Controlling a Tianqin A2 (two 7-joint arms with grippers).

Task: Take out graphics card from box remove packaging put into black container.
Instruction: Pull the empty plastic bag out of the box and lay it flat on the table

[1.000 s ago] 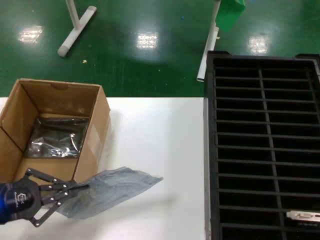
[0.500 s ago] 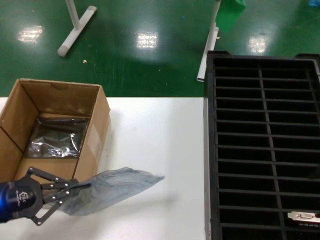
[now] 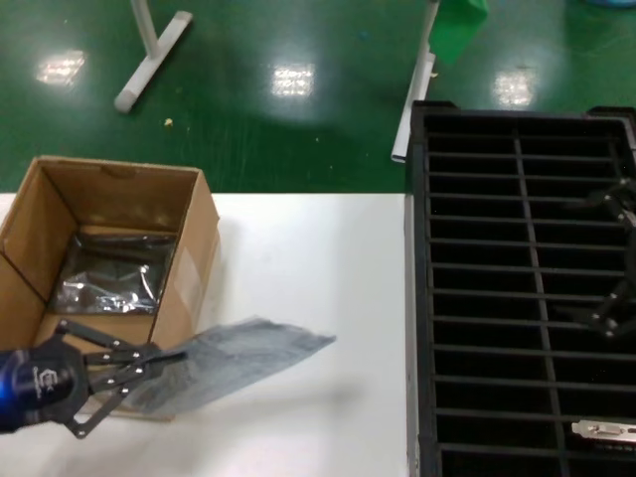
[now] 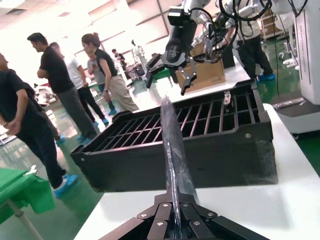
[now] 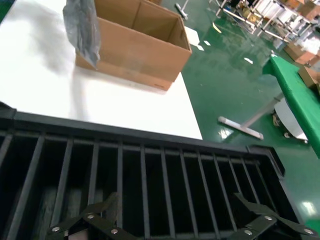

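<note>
Next, I release the packaging with my left gripper on the bare white table (image 3: 304, 326) between the box and the black container.
My left gripper (image 3: 171, 356) is at the table's front left, shut on one end of the packaging (image 3: 248, 356). This grey crinkly bag hangs out to the right, just in front of the box (image 3: 189, 268). In the left wrist view the bag (image 4: 172, 145) runs edge-on out of the shut gripper (image 4: 175, 210). The graphics card's silver bracket (image 3: 604, 430) shows in a front slot of the black container (image 3: 522, 298). My right gripper (image 3: 586, 263) hovers open over the container's right side, nothing between its fingers (image 5: 112, 200).
A second shiny grey bag (image 3: 109, 278) lies on the floor of the open box. The black container fills the table's right side, its near wall (image 4: 200, 155) upright. Bare white table (image 3: 308, 258) lies between box and container. Beyond the table is green floor.
My right gripper has come into view above the container's right side. The left gripper has shifted slightly right and up, and the bag with it.
</note>
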